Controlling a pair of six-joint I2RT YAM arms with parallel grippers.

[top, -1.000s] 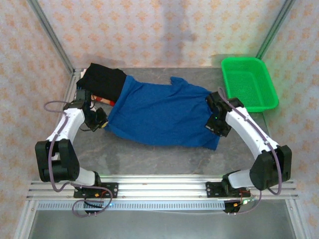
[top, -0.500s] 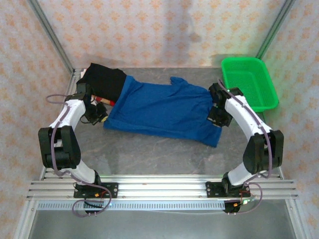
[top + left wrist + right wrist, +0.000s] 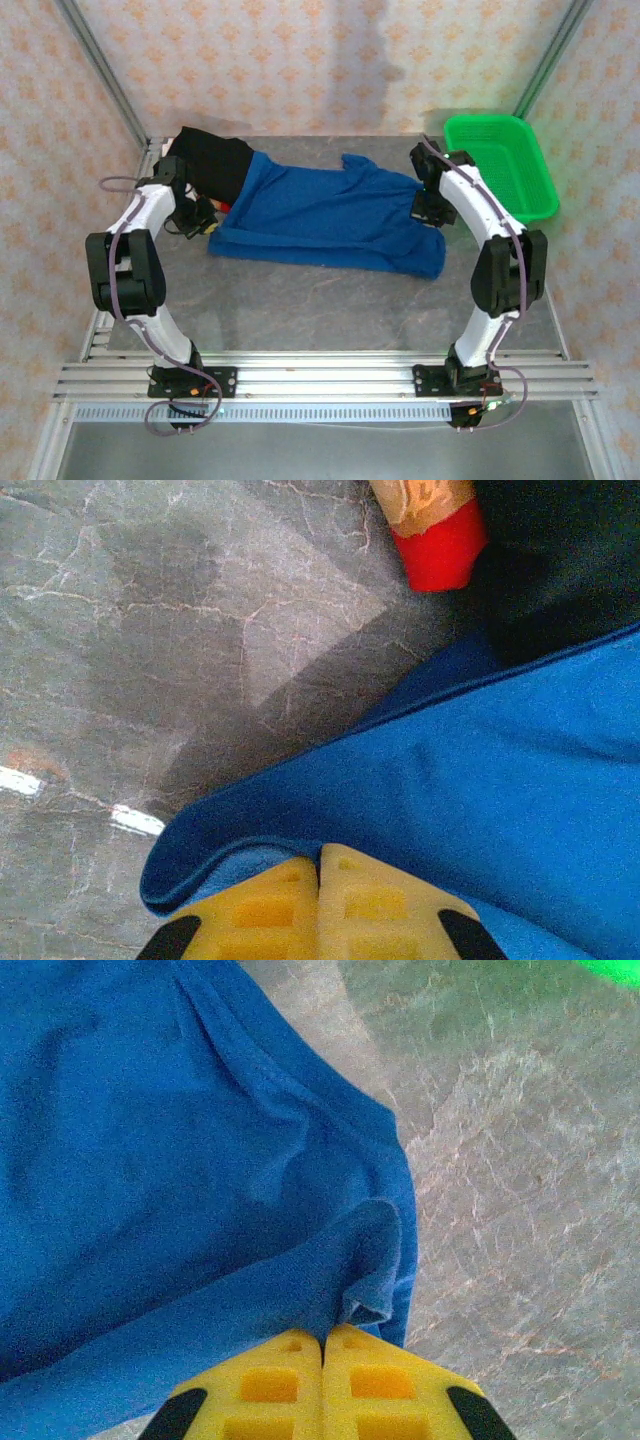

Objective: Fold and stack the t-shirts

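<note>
My right gripper is going to let go of the raised fold on the blue t-shirt just inside its back corner [image 3: 408,202] near the basket.
The royal blue t-shirt [image 3: 325,215] lies spread across the middle of the table, its plain side up. My left gripper [image 3: 205,220] is shut on its left hem, and the blue t-shirt [image 3: 480,780] folds over the yellow fingers [image 3: 270,910]. My right gripper [image 3: 428,212] is shut on the right hem, where the blue t-shirt [image 3: 200,1160] bunches above the yellow fingers [image 3: 390,1385]. The black t-shirt [image 3: 210,162] lies at the back left, partly under the blue one. A piece of the red-patterned t-shirt [image 3: 435,530] pokes out beside it.
A green plastic basket [image 3: 498,165] sits at the back right corner. The grey stone-look table [image 3: 320,310] is bare in front of the shirt. Metal frame posts and patterned walls close in the back and sides.
Both grippers have carried the near edge of the blue t-shirt away from the arm bases toward the back. The shirt now lies narrower front to back.
</note>
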